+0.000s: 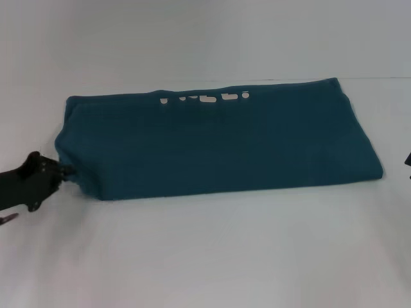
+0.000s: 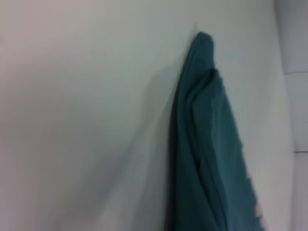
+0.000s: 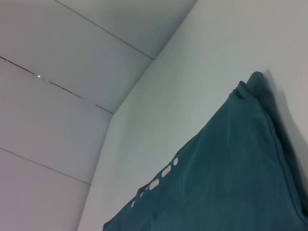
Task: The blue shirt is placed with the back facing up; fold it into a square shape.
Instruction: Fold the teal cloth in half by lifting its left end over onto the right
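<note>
My left gripper pinches the blue shirt end's bunched rim too shallowly; I should reopen and grip farther in before folding (image 1: 91, 169) that end across.
The blue shirt (image 1: 218, 144) lies folded into a long, wide band across the table, plain side up. A few bits of white lettering (image 1: 204, 98) peek out along its far edge. My left gripper (image 1: 63, 170) sits low at the shirt's left end, its tip touching the cloth near the front left corner. The left wrist view shows that layered end of the shirt (image 2: 202, 144) close up. Only a dark sliver of my right gripper (image 1: 408, 159) shows at the picture's right edge, off the shirt's right end. The right wrist view looks along the shirt (image 3: 226, 183).
The white table (image 1: 212, 256) stretches wide in front of the shirt and to both sides. Pale wall panels (image 3: 57, 96) stand behind the table's far edge.
</note>
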Robot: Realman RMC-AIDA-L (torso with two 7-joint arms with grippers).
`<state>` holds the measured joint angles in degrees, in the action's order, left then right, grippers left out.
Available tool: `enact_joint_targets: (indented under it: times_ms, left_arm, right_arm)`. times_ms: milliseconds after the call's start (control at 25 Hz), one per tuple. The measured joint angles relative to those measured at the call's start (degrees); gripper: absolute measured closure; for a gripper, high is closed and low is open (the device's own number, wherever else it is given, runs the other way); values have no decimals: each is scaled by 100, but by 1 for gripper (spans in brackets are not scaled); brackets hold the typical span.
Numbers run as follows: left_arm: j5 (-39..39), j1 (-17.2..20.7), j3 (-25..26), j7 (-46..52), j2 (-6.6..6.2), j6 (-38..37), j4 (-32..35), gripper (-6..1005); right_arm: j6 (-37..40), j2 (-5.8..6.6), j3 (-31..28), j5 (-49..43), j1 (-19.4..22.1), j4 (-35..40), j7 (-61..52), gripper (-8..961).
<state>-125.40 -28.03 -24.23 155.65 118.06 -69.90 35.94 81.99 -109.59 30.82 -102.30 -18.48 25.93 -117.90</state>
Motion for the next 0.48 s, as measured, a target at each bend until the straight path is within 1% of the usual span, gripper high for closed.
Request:
enact_joint_targets:
  times_ms: [120,160,240,480]
  left_arm:
    - [80,88,565,-245,-29,-322,-50,964]
    - [95,119,651,-271,-34,-354,-56,983]
    - [108,173,727,-286,-36,-357,-88,979]
    - [120,216,747,-365,-33,-280,-193,967]
  right_arm:
    - [0,0,-6,1,-13,0,-4,270]
    - [0,0,-7,1,-16,0,-4,270]
    - [0,-1,-7,0,-27,0,-4,270]
    - [1,-2,0,-24,-49,0,10,271]
